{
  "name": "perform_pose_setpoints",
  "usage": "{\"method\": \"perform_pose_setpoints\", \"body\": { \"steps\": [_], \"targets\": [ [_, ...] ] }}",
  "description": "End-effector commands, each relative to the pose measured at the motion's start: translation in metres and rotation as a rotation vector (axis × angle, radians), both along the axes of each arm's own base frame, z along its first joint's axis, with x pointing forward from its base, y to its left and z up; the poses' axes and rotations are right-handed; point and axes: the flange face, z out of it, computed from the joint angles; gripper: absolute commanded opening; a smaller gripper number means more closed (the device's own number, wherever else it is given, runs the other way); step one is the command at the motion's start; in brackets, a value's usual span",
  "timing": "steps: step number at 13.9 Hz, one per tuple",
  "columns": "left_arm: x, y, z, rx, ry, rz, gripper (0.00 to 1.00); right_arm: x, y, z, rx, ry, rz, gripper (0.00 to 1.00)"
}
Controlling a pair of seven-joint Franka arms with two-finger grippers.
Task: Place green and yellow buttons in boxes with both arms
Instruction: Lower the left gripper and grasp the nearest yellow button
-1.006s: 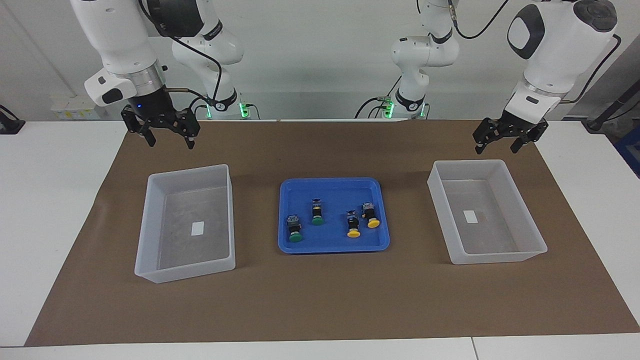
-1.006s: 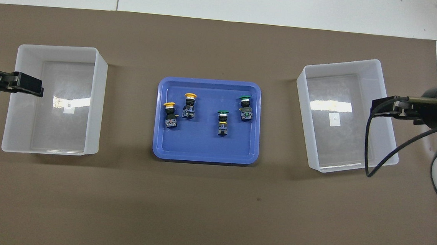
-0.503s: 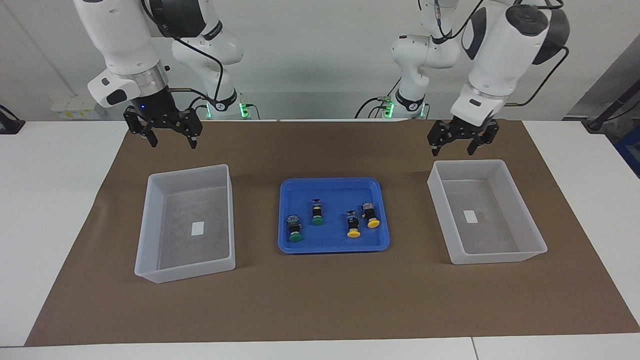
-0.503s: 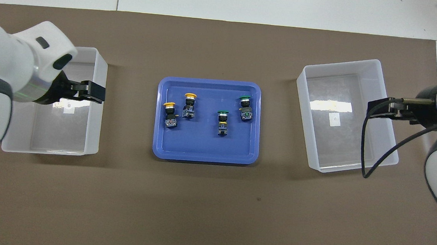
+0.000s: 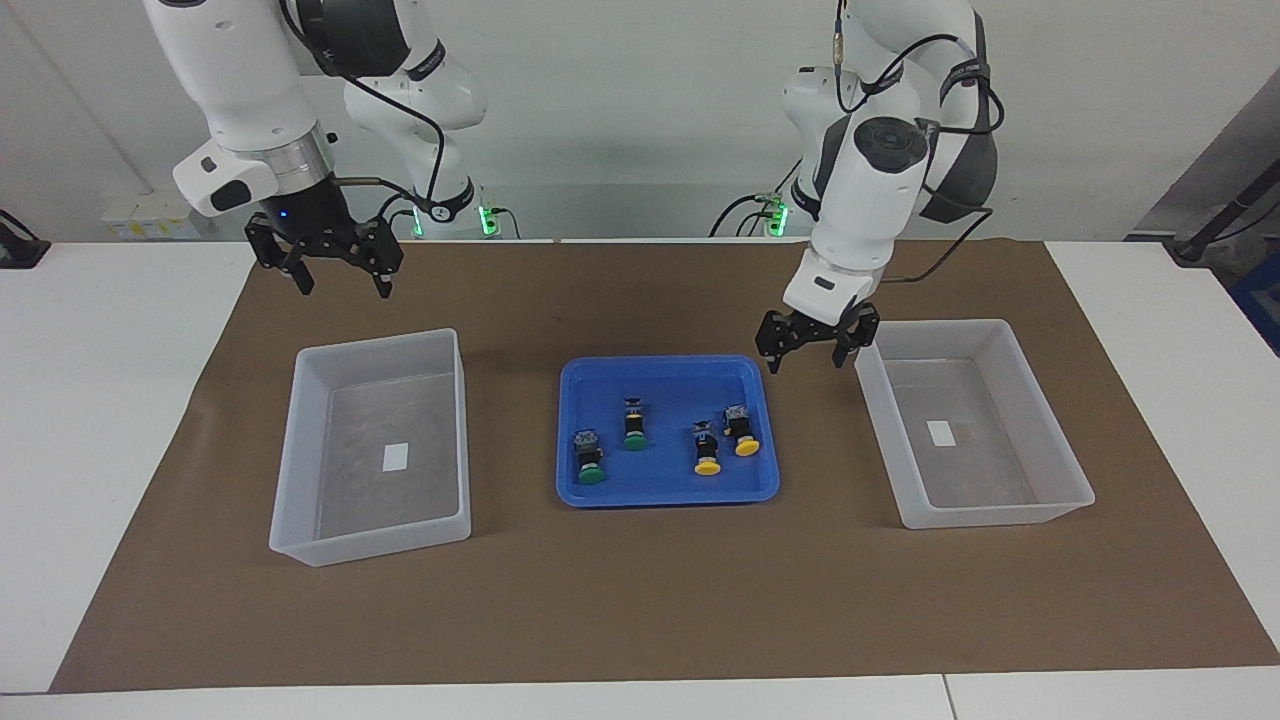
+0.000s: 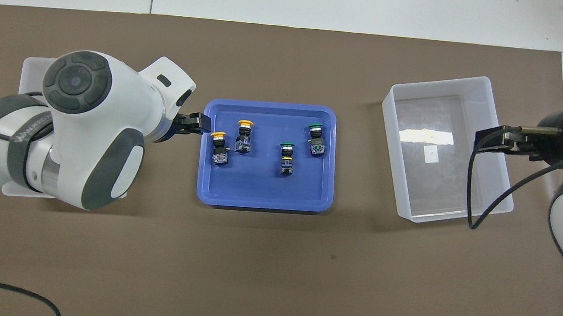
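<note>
The robot's left gripper should next close on the body of the yellow button (image 6: 219, 145) nearest the robot's left arm, just inside the edge of the blue tray.
Two yellow buttons (image 5: 707, 450) (image 5: 742, 432) and two green buttons (image 5: 590, 455) (image 5: 635, 428) lie on their sides in the blue tray (image 5: 660, 495). From overhead the yellow buttons (image 6: 218, 146) (image 6: 243, 135) are toward the left arm's end and the green buttons (image 6: 286, 157) (image 6: 315, 138) toward the right arm's. My left gripper (image 5: 815, 358) hangs open and empty over the tray's edge at the left arm's end, seen from overhead as the left gripper (image 6: 196, 122) beside a yellow button. My right gripper (image 5: 342, 285) waits open and empty, raised by its box (image 5: 375, 340).
Each translucent box holds only a white label: one box (image 6: 440, 85) at the right arm's end, the other box (image 5: 935, 324) at the left arm's end. The left arm covers most of that box (image 6: 32, 66) from overhead. A brown mat (image 5: 640, 600) lies under everything.
The left arm has swung from its end of the table, across its box, to the blue tray's edge and come lower. The right gripper has barely moved. The buttons lie as before.
</note>
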Motion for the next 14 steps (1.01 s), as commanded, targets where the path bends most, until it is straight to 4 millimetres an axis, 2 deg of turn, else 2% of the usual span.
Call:
{"method": "perform_pose_setpoints", "body": {
  "steps": [1,2,7,11,14],
  "targets": [
    [-0.005,0.005,-0.017,-0.015,-0.032,0.022,1.00,-0.002,-0.005,-0.001,0.029,0.012,0.016,1.00],
    [-0.004,0.002,-0.024,-0.014,-0.030,0.024,1.00,-0.002,-0.004,-0.001,0.029,0.012,0.018,1.00],
    [-0.004,-0.037,-0.073,-0.022,-0.032,0.033,1.00,-0.002,-0.004,-0.001,0.029,0.012,0.018,1.00],
    [-0.011,-0.051,-0.122,-0.016,-0.024,0.027,1.00,-0.001,-0.007,-0.001,0.030,0.009,0.013,1.00],
    [-0.014,-0.051,-0.134,-0.018,-0.028,0.026,1.00,-0.001,-0.005,-0.001,0.030,0.009,0.016,1.00]
  ]
}}
